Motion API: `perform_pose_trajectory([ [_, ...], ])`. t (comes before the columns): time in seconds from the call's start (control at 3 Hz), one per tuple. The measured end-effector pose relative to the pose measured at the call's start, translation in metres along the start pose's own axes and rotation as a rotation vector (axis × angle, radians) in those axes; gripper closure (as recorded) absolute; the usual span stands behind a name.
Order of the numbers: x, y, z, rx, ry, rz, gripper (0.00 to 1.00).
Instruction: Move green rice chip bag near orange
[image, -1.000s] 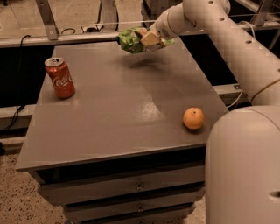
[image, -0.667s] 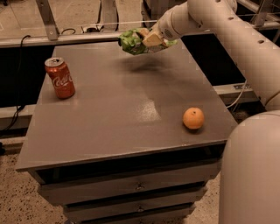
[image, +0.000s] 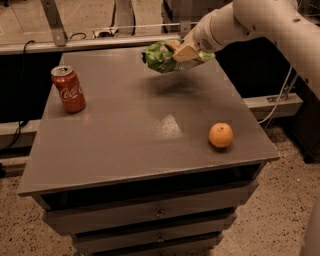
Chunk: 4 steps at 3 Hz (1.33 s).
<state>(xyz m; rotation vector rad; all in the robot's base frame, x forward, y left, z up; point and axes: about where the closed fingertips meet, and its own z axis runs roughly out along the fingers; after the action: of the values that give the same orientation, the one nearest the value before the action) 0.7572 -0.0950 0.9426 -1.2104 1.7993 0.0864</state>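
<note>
The robot's gripper should release the green rice chip bag, which hangs in the air now, on the grey table (image: 196, 99) just behind the orange.
The green rice chip bag (image: 161, 56) hangs in the air above the far middle of the grey table (image: 125, 135), casting a shadow below it. My gripper (image: 184, 52) is shut on the bag's right side, reaching in from the upper right on its white arm. The orange (image: 220, 135) sits on the table near the front right edge, well below and to the right of the bag in the picture.
A red cola can (image: 68, 89) stands upright near the table's left edge. The table has drawers (image: 159, 214) in its front. A metal rail and cables run behind the table. The arm (image: 270, 25) fills the upper right.
The arm has drawn back out of the lower right of the view. The gripper, still holding the bag, has shifted slightly right and toward the near side.
</note>
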Motion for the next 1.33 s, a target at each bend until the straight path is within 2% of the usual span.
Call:
perform_pose_trajectory([
  [0.67, 0.031, 0.06, -0.066, -0.12, 0.054, 0.052, 1.0],
  [1.0, 0.042, 0.084, -0.09, -0.173, 0.072, 0.064, 1.0],
  [1.33, 0.051, 0.097, -0.101, -0.214, 0.085, 0.072, 0.85],
])
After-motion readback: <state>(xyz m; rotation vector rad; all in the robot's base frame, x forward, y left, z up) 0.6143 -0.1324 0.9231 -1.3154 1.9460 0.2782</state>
